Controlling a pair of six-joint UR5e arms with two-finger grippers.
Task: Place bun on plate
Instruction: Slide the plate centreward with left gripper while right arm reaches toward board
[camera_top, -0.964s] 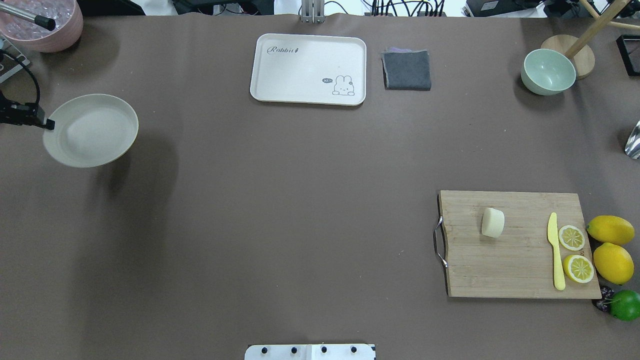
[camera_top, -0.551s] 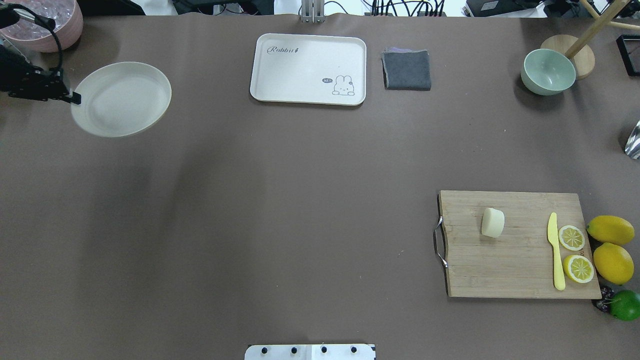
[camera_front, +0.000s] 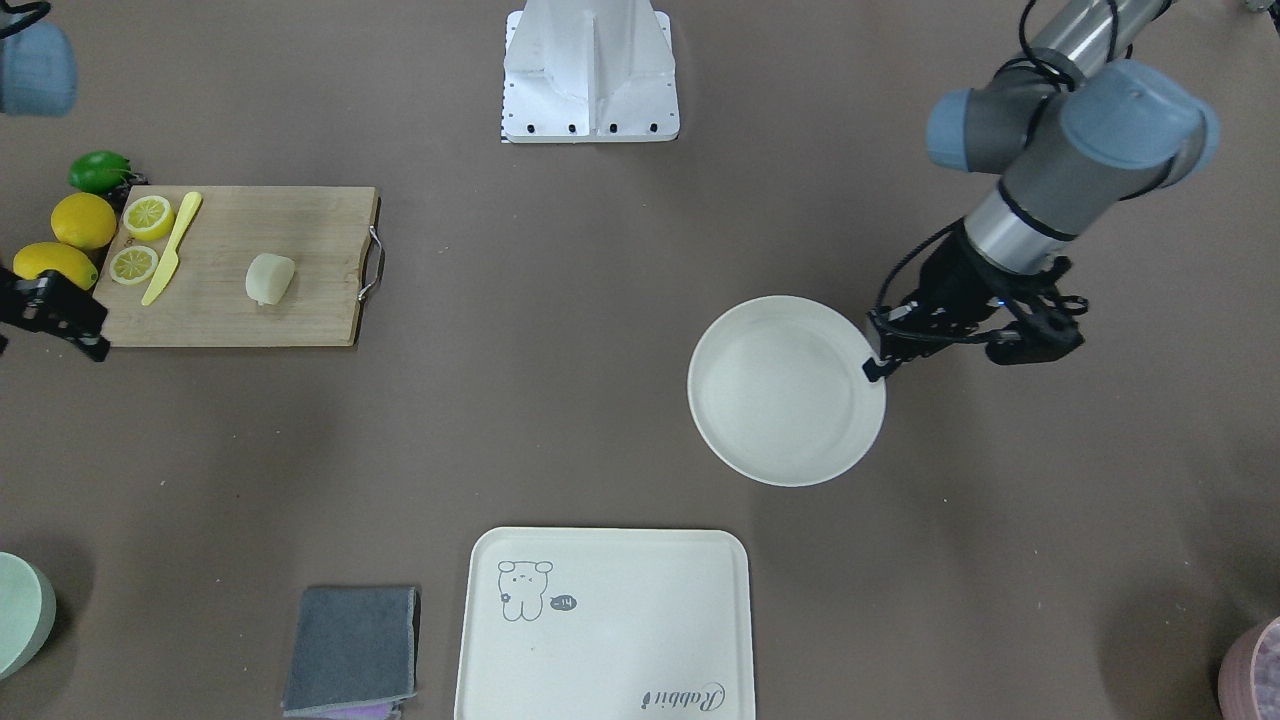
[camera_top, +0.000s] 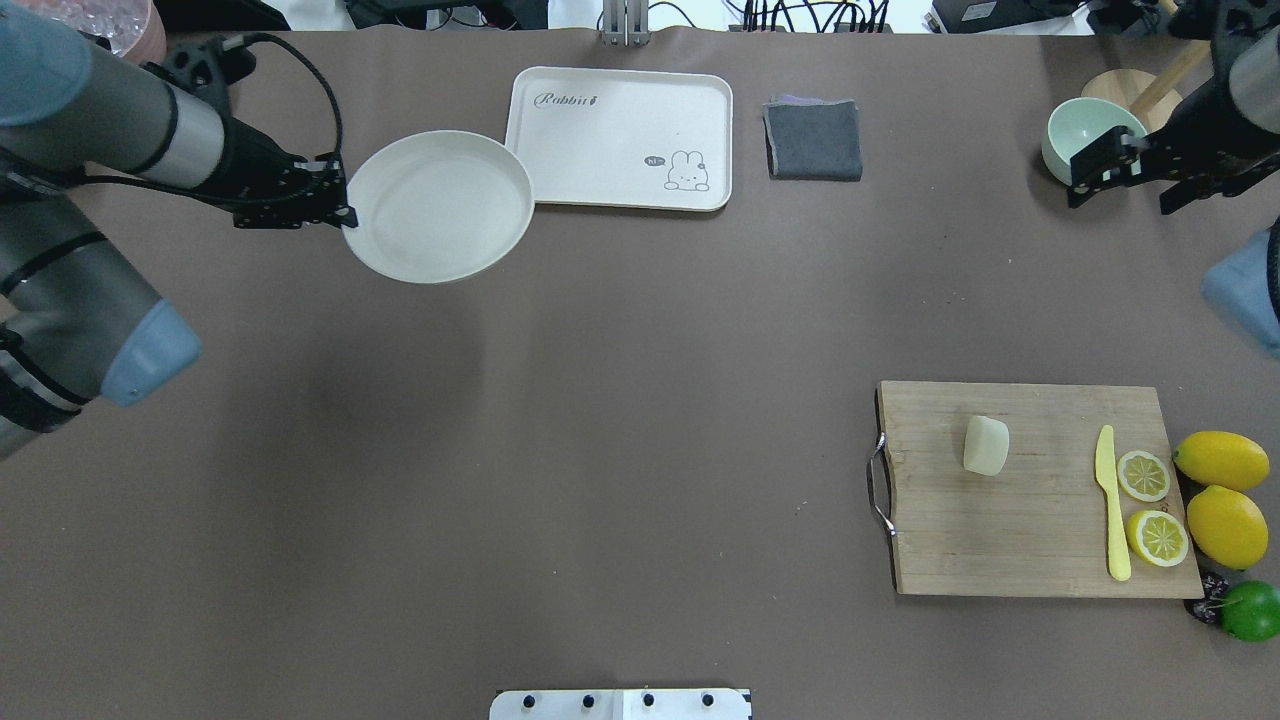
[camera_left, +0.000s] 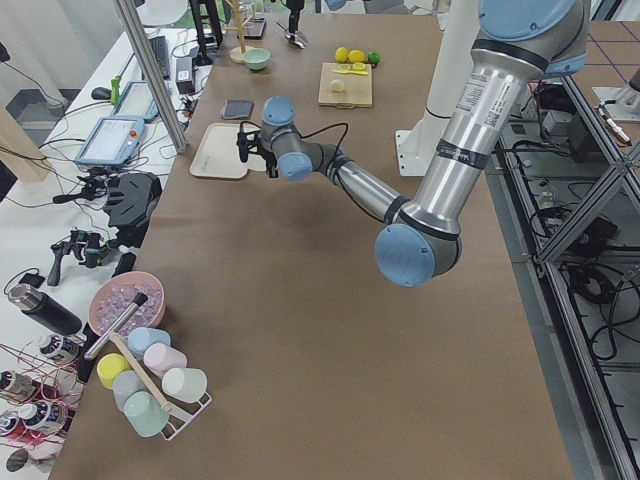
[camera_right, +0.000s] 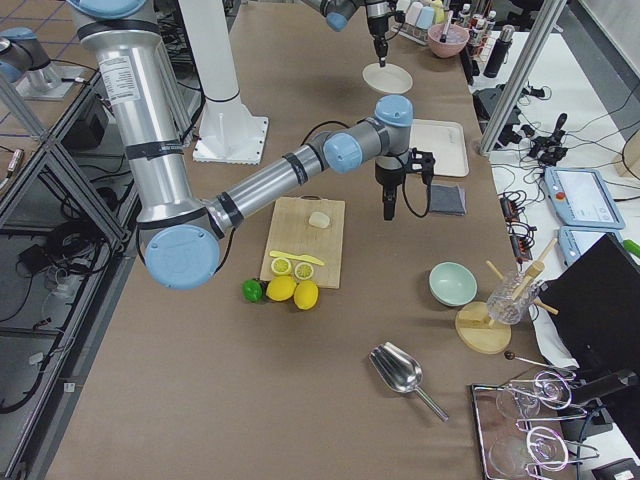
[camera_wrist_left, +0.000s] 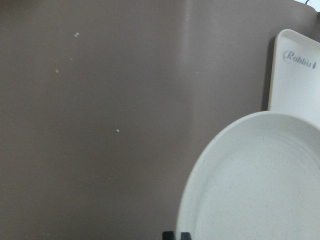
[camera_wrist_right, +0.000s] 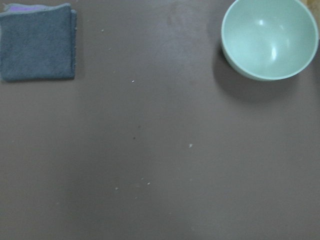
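Note:
My left gripper should set the off-white plate down and release it on the brown table (camera_front: 590, 348) between the cream tray and the white base.
The off-white plate (camera_top: 440, 205) (camera_front: 785, 390) hangs above the brown table, just left of the cartoon tray. My left gripper (camera_top: 345, 215) (camera_front: 872, 368) is shut on the plate's left rim; in the left wrist view its fingertips (camera_wrist_left: 170, 235) pinch the plate (camera_wrist_left: 260, 185) at the bottom edge. The pale cream bun (camera_top: 985, 445) (camera_front: 270, 278) lies on the wooden cutting board (camera_top: 1040, 550) at the right front, with nothing touching it. My right gripper (camera_top: 1118, 203) (camera_front: 50, 350) hovers open and pointing down by the green bowl, well behind the board.
The cream tray (camera_top: 620, 140), a folded grey cloth (camera_top: 813, 140) and a pale green bowl (camera_top: 1090, 140) stand along the back. On the board lie a yellow knife (camera_top: 1110, 510) and two lemon halves (camera_top: 1143, 475). Whole lemons (camera_top: 1222, 460) and a lime (camera_top: 1250, 610) sit at its right edge.
My left arm has carried the plate from the far left edge rightward and back, up to the tray. My right arm has come into view at the back right.

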